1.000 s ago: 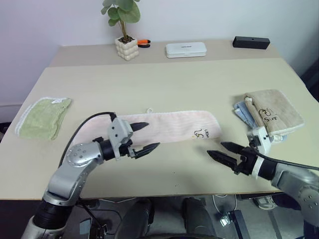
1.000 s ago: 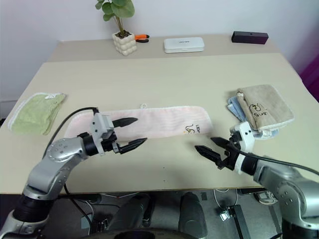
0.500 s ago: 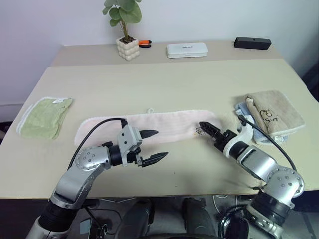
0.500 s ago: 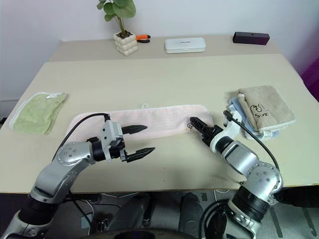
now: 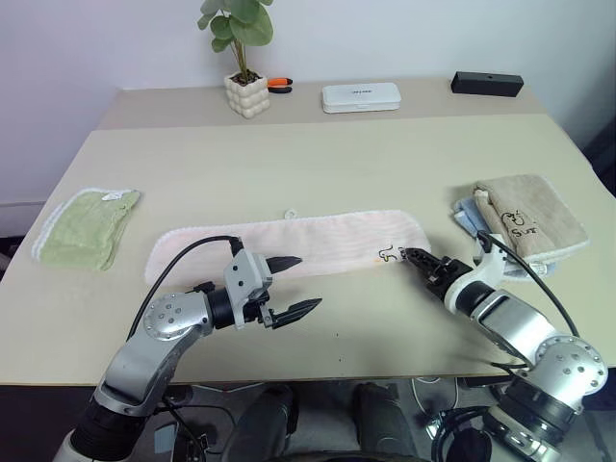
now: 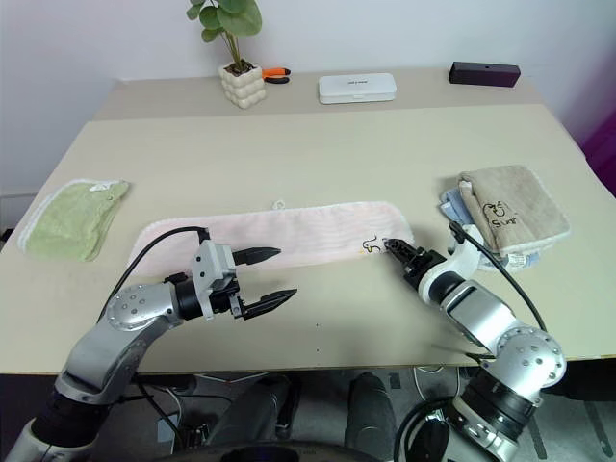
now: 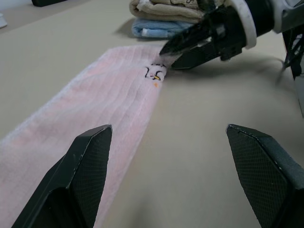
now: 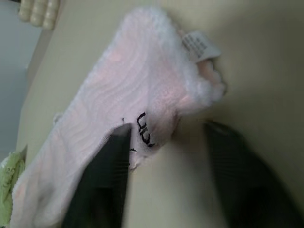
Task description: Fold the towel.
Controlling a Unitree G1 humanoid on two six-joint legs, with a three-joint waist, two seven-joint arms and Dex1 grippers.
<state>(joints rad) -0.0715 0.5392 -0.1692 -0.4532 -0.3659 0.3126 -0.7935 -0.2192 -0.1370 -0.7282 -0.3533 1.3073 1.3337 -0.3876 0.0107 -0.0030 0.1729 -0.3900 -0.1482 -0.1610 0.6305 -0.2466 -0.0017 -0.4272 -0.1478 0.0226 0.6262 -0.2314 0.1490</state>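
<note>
I need to pinch the towel end's hem (image 8: 209, 89) with my right gripper and fold it over, since the pale pink towel's end puckers by its tag and its marked corner is loose.
The pale pink towel (image 5: 308, 241) lies flat and stretched out lengthwise across the table (image 5: 318, 164), its dark printed mark (image 5: 388, 255) near the right end. My right gripper (image 5: 412, 256) sits low at that end's front corner. In the right wrist view its fingers (image 8: 107, 180) stand apart with the marked corner (image 8: 156, 114) between them, not pinched. My left gripper (image 5: 294, 286) hovers open over the towel's front edge, left of the middle, holding nothing. The left wrist view looks along the towel (image 7: 104, 95) to the right gripper (image 7: 166, 51).
A folded light green towel (image 5: 85, 226) lies at the left edge. A beige towel on a blue cloth (image 5: 525, 217) sits at the right, close behind my right arm. Along the back stand a potted plant (image 5: 244, 93), a white box (image 5: 360, 95) and a black box (image 5: 487, 84).
My right arm swung from the table's front edge up to the towel's right corner, rolling its wrist, and its fingers narrowed a little. The left gripper moved a little to the front and right, still open.
</note>
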